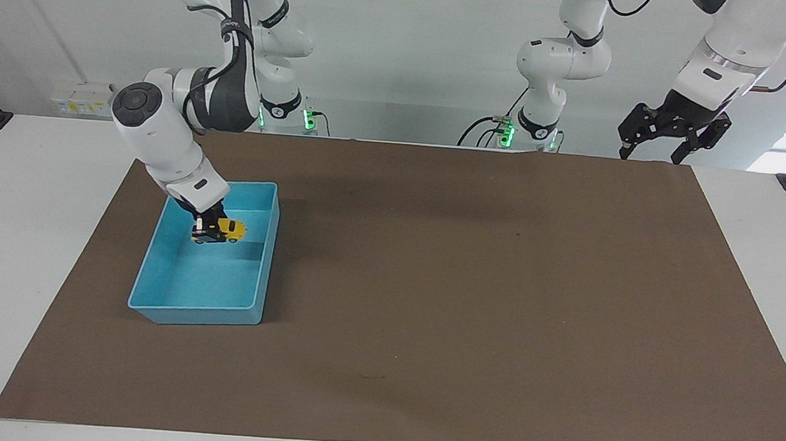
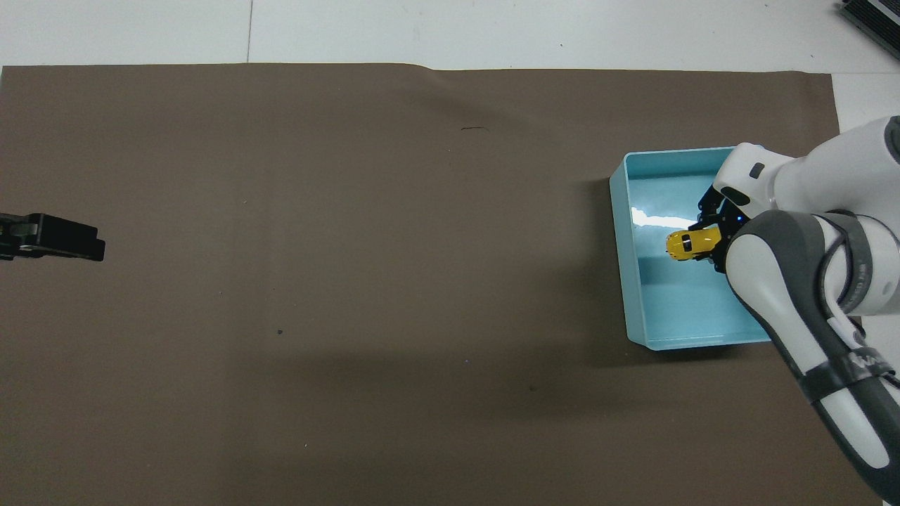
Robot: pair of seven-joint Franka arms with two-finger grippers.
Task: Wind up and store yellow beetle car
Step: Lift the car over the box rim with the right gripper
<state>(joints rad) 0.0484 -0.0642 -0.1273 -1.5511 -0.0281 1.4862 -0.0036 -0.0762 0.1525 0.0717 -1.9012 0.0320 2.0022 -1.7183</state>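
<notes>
Next, my right gripper sets the yellow beetle car, still held well above the bin's bottom, down on the middle of the blue bin's bottom (image 2: 681, 264) and leaves it there.
My right gripper (image 1: 207, 227) is shut on the yellow beetle car (image 1: 225, 231), a tiny yellow toy with dark windows. It holds the car low over the inside of the blue bin (image 1: 196, 315), above the bin's floor. From overhead, the car (image 2: 689, 243) sticks out sideways from the right gripper (image 2: 710, 240), over the bin (image 2: 619, 232). My left gripper (image 1: 651, 155) waits open and raised at the left arm's end of the table, over the mat's edge by the robots. Only its dark tip (image 2: 63, 239) shows from overhead.
A brown mat (image 1: 471, 288) covers most of the white table (image 1: 12, 221). The bin stands on the mat toward the right arm's end. The right arm's elbow and forearm (image 2: 808, 281) hang over part of the bin.
</notes>
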